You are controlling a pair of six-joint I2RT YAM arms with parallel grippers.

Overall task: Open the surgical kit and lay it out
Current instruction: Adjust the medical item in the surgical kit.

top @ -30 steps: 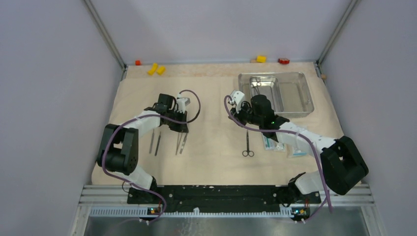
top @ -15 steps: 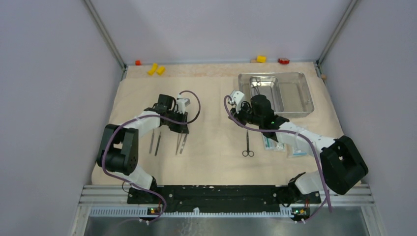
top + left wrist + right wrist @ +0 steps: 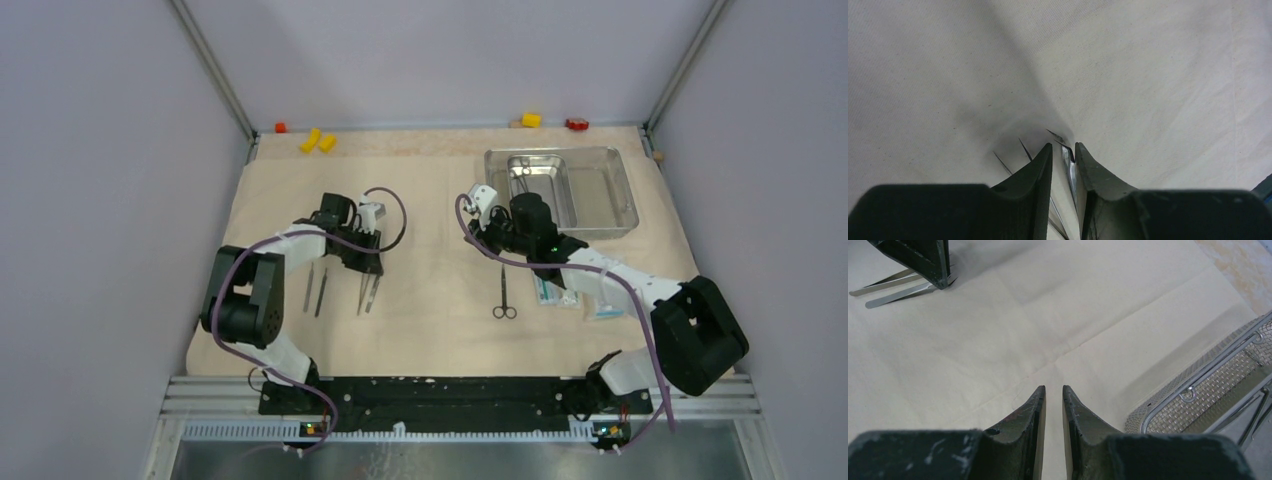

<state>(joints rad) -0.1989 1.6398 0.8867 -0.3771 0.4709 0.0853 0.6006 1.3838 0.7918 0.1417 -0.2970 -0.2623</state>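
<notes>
The tweezers lie at a slant with their curved tips bent toward the next instrument, so I should close my open left gripper, pinch them below the tips [image 3: 1066,153] and turn them straight.
The beige cloth wrap [image 3: 440,190] lies spread flat. My left gripper [image 3: 368,266] points down at the far tips of a pair of tweezers [image 3: 369,292] lying on the cloth. Its jaws stand slightly open [image 3: 1064,150], and one tweezer arm [image 3: 1067,162] runs through the gap against the right finger. Three more thin instruments [image 3: 315,289] lie to its left. Scissors [image 3: 504,290] and sealed packets [image 3: 556,292] lie mid-right. My right gripper [image 3: 480,222] hovers by the steel basket [image 3: 489,190], its jaws [image 3: 1054,390] narrowly open and empty.
A smaller solid tray [image 3: 1198,395] sits in the wire mesh basket, with a metal instrument [image 3: 521,170] inside. Yellow blocks [image 3: 318,141] and a red one [image 3: 576,124] lie along the back edge. Grey walls close both sides.
My left gripper's jaws have parted a little around the tweezers, and its arm has shifted slightly. The right arm has not moved.
</notes>
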